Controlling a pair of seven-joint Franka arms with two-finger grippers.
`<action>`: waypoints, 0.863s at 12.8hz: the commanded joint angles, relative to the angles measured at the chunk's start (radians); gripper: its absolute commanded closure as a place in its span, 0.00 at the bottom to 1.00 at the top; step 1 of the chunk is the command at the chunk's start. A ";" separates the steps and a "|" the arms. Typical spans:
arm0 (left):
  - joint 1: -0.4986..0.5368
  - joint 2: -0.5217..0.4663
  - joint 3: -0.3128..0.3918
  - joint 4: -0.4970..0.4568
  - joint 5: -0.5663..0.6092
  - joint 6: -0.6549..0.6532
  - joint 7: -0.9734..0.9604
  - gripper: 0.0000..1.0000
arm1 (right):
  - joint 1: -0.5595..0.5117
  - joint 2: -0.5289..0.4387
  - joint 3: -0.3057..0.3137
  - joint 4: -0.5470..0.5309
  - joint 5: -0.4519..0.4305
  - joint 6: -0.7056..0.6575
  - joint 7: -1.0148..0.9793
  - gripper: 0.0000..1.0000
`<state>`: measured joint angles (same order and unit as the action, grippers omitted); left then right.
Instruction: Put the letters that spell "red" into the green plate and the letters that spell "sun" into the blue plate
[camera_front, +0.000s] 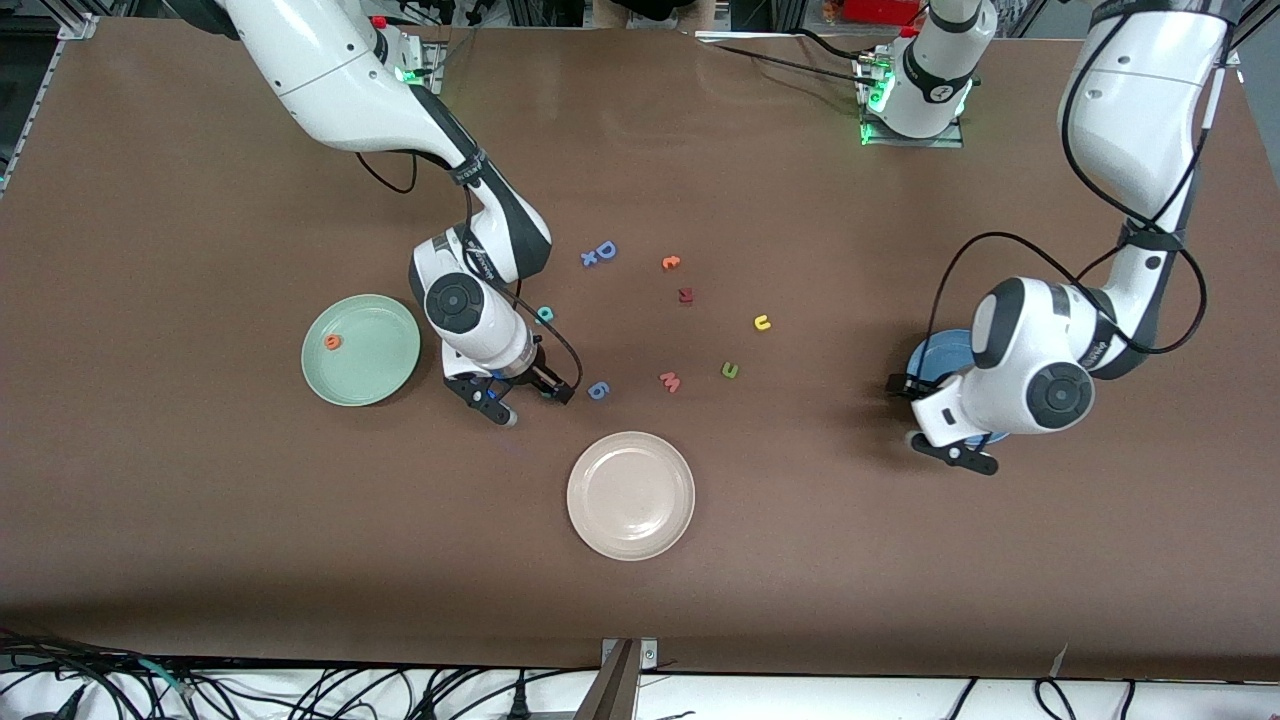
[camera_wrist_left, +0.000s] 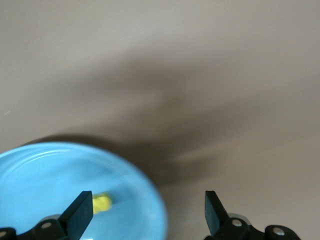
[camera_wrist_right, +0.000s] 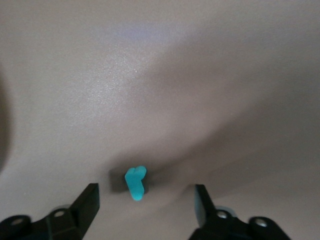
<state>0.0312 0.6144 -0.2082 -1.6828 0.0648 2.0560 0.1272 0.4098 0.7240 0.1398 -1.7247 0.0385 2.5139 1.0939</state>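
Observation:
The olive n (camera_front: 729, 370) is near the pink M at the middle of the table. My left gripper goes there next and closes on the sides of it.
The green plate (camera_front: 385, 325) lies toward the right arm's end of the table with the orange e (camera_front: 333, 342) in it. My right gripper (camera_front: 530, 400) (camera_wrist_right: 146, 205) stands open low over the table, and the teal r (camera_wrist_right: 136, 182) lies untouched between its fingers. The teal d (camera_front: 545, 314) lies beside that arm. The blue plate (camera_front: 930, 355) (camera_wrist_left: 50, 175) is mostly hidden under my left arm. My left gripper (camera_front: 930, 425) (camera_wrist_left: 148, 210) hangs open over its rim, and a yellow letter (camera_wrist_left: 102, 202) lies in it. The yellow u (camera_front: 762, 322) and olive n (camera_front: 730, 370) lie mid-table.
A cream plate (camera_front: 630, 495) sits nearest the front camera. A blue 6 (camera_front: 597, 390) lies close to the right gripper, with a pink M (camera_front: 669, 381) beside it. A blue D (camera_front: 603, 252), an orange letter (camera_front: 671, 263) and a dark red letter (camera_front: 685, 295) lie farther back.

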 joint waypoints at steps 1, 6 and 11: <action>-0.007 -0.030 -0.077 -0.011 0.023 -0.008 -0.110 0.00 | 0.004 0.034 -0.002 0.033 -0.020 0.009 0.011 0.31; -0.198 0.004 -0.114 -0.026 0.049 0.119 -0.521 0.00 | 0.004 0.043 -0.016 0.031 -0.048 0.009 0.011 0.57; -0.327 0.070 -0.109 -0.069 0.116 0.308 -0.741 0.01 | 0.006 0.041 -0.016 0.030 -0.049 0.008 0.009 0.81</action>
<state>-0.2723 0.6684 -0.3255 -1.7535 0.1133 2.3346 -0.5553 0.4103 0.7333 0.1364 -1.7101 0.0148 2.5226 1.0938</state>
